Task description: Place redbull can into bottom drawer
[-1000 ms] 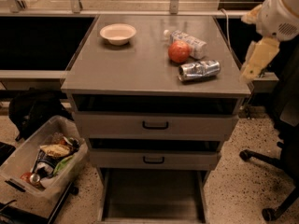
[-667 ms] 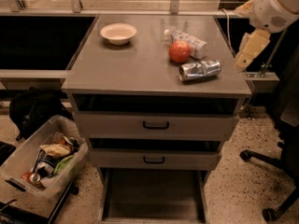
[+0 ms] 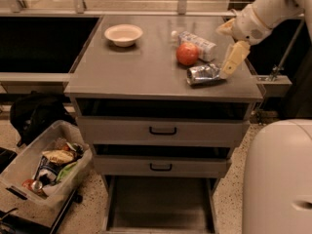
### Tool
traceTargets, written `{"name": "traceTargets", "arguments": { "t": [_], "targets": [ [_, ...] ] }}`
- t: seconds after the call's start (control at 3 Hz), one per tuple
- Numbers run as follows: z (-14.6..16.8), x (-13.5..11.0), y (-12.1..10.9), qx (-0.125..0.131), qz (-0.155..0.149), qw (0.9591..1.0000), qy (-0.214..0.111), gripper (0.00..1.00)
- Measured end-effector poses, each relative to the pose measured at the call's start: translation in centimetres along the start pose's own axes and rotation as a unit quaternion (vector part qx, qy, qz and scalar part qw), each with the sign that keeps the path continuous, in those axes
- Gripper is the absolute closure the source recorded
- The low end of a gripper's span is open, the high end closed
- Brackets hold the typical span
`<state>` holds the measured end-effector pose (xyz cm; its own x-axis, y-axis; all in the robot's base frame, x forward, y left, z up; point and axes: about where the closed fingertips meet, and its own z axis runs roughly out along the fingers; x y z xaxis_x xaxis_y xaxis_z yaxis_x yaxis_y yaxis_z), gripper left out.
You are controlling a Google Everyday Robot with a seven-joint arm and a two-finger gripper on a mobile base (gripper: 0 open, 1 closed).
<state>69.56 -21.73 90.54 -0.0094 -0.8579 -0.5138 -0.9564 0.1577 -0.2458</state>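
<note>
The fingers of my gripper need to close around the redbull can's body (image 3: 211,72), toward the end that is farthest from the white bowl.
The redbull can (image 3: 202,74) lies on its side near the front right of the grey cabinet top (image 3: 131,67), silver and dented. My gripper (image 3: 230,67) reaches in from the upper right and hangs just at the can's right end, close to or touching it. The bottom drawer (image 3: 161,204) is pulled open at floor level below the two upper drawers, and its dark grey floor shows nothing in it.
A red round fruit (image 3: 187,54) and a clear plastic bottle (image 3: 197,39) lie just behind the can. A white bowl (image 3: 123,34) stands at the back left. A bin of trash (image 3: 44,172) and a black bag (image 3: 36,113) are on the floor at left. The robot's white body (image 3: 280,179) fills the lower right.
My gripper has moved left and down from beside the cabinet's right edge to the right end of the can. The can has not moved.
</note>
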Motion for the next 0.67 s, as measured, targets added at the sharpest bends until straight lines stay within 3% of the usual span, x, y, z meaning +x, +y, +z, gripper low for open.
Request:
{"name": "traceTargets", "arguments": {
  "t": [0.33, 0.67],
  "targets": [
    [-0.3, -1.3, -2.1, 0.022, -0.008, 0.9993, -0.031, 0.0],
    [-1.4, -2.1, -3.1, 0.045, -0.017, 0.9981, -0.038, 0.0]
  ]
}}
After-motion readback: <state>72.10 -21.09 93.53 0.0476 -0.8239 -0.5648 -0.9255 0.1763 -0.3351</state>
